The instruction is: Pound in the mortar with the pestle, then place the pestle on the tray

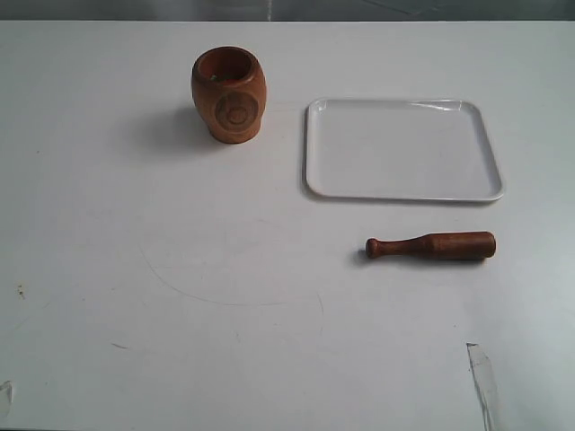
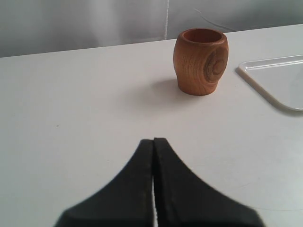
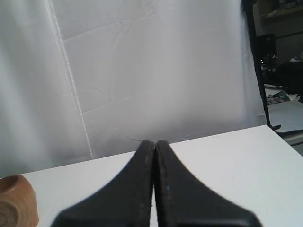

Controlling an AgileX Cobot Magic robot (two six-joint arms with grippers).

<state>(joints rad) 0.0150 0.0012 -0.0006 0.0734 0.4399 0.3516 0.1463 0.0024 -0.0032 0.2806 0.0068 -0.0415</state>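
Note:
The robot's right gripper needs to close on the thin handle (image 1: 389, 248) of the dark reddish-brown pestle, just behind the pestle's knob end.
The orange-brown mortar (image 1: 228, 94) stands upright on the white table, left of the tray (image 1: 400, 184). The dark reddish-brown pestle (image 1: 431, 246) lies flat on the table in front of the tray, knob end toward the left. Neither arm shows in the exterior view. In the left wrist view my left gripper (image 2: 154, 140) is shut with nothing in it, well short of the mortar (image 2: 200, 61), and a corner of the tray (image 2: 265, 82) shows beside it. My right gripper (image 3: 155, 142) is shut and empty too, with only an edge of the mortar (image 3: 18, 203) in its view.
A white curtain (image 3: 142, 71) hangs behind the table's far edge. A dark stand (image 3: 251, 56) and clutter sit beyond the table's corner. A clear tape strip (image 1: 482, 377) lies near the front right of the table.

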